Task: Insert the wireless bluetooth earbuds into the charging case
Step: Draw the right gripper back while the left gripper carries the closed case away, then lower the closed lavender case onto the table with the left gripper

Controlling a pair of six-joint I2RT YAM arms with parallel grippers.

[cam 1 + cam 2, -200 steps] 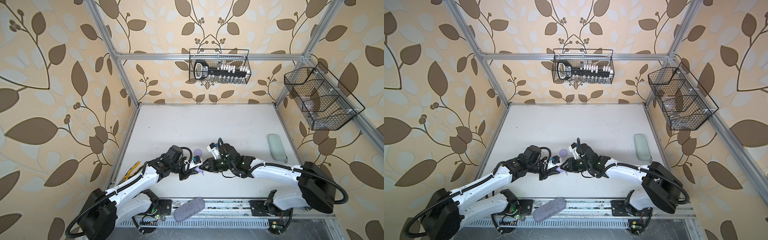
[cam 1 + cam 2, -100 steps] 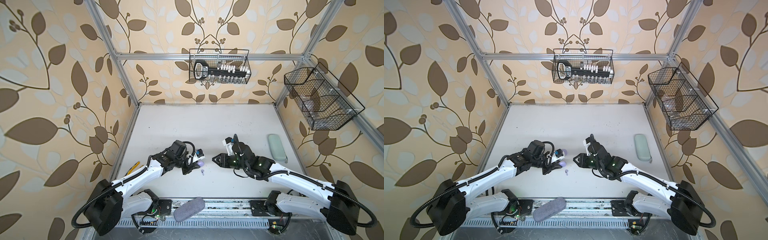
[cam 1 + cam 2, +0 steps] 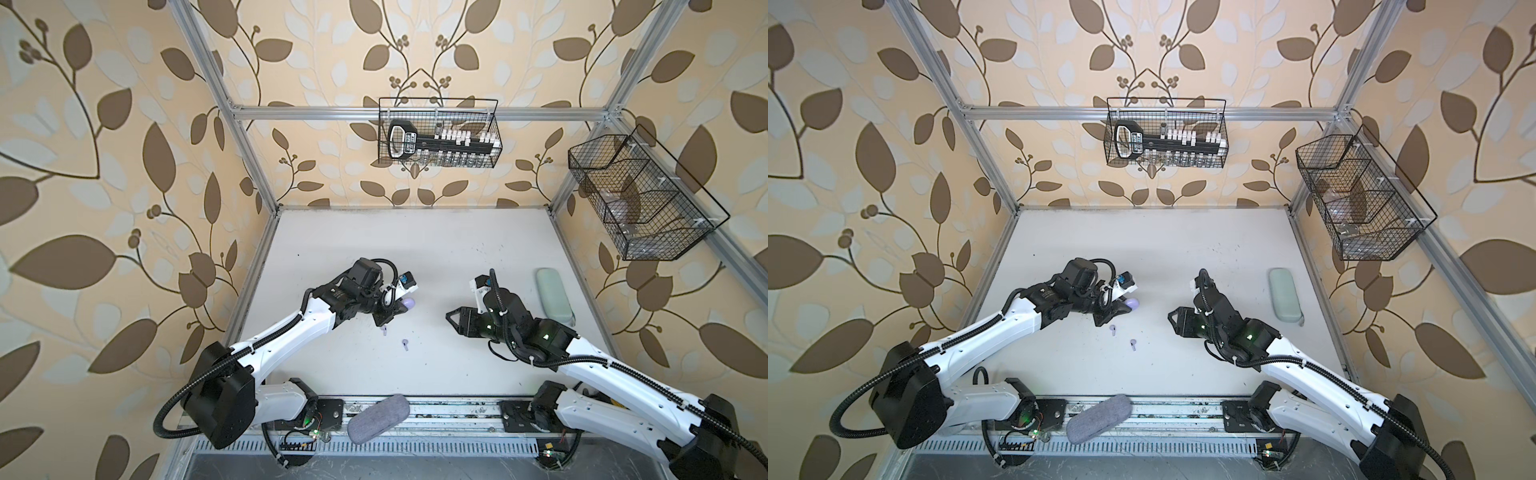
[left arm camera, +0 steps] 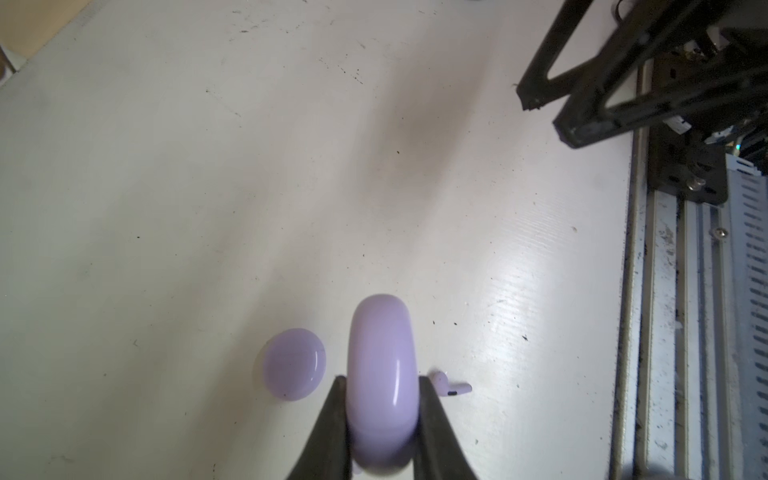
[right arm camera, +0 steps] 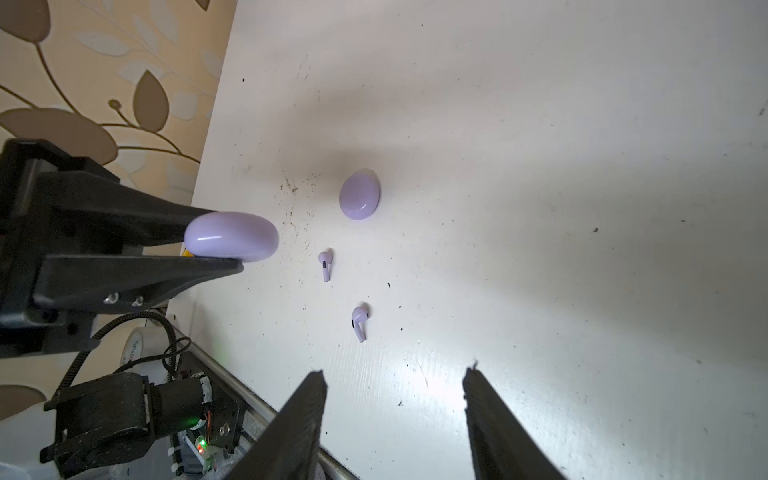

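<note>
I will release the round lavender charging case from my left gripper on the bare table (image 3: 435,295) (image 4: 328,228) between the second lavender case and my right gripper. The held case is now on edge above the table.
My left gripper (image 4: 382,378) is shut on a glossy lavender charging case (image 4: 382,374), held on edge above the table; the case looks closed. Both top views show it (image 3: 409,303) (image 3: 1133,303), and so does the right wrist view (image 5: 230,237). A second lavender case (image 4: 295,363) (image 5: 359,194) lies flat on the table beside it. Two tiny lavender earbuds (image 3: 385,331) (image 3: 404,343) lie loose just in front of the left gripper (image 3: 392,312), again in the right wrist view (image 5: 325,266) (image 5: 359,323). My right gripper (image 3: 451,318) (image 5: 395,371) stands open and empty, well to their right.
A pale green oblong case (image 3: 555,296) lies near the table's right edge. A grey fabric case (image 3: 378,417) rests on the front rail. Wire baskets hang on the back wall (image 3: 438,133) and the right wall (image 3: 640,199).
The two grippers, close together a second ago, have drawn apart. The right one has pulled back to the right and opened wider. Two earbuds now show on the table.
</note>
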